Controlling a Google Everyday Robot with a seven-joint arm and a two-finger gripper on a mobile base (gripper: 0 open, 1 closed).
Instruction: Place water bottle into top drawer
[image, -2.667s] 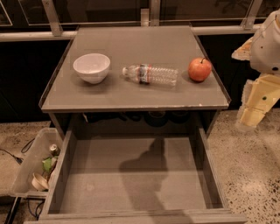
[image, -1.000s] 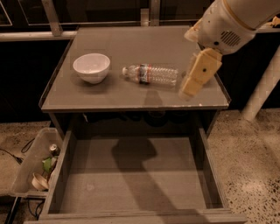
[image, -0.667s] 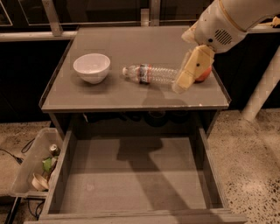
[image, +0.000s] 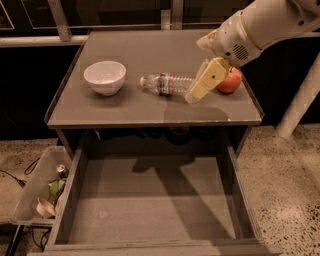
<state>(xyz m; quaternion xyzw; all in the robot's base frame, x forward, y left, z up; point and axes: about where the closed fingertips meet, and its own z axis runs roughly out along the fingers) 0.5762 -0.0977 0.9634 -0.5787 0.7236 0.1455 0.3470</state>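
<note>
My gripper closes next on the body of the water bottle, on the half (image: 184, 86) that is toward the red apple and away from the bottle's white cap.
The water bottle (image: 166, 83) lies on its side in the middle of the grey table top (image: 150, 112), white cap pointing left, label band near the cap end. My gripper (image: 201, 85) reaches in from the upper right, its cream fingers hanging over the bottle's right end and hiding it. The top drawer (image: 150, 200) is pulled wide open below the table's front edge, with a bare grey bottom.
A white bowl (image: 105, 76) stands left of the bottle. A red apple (image: 231, 81) sits right of the bottle, partly behind my gripper. A clear plastic bin (image: 42, 187) with trash stands on the floor left of the drawer. Speckled floor lies to the right.
My arm has swung in from the right edge and the gripper has moved left and down over the bottle's right end. Bottle, bowl and apple have not moved.
</note>
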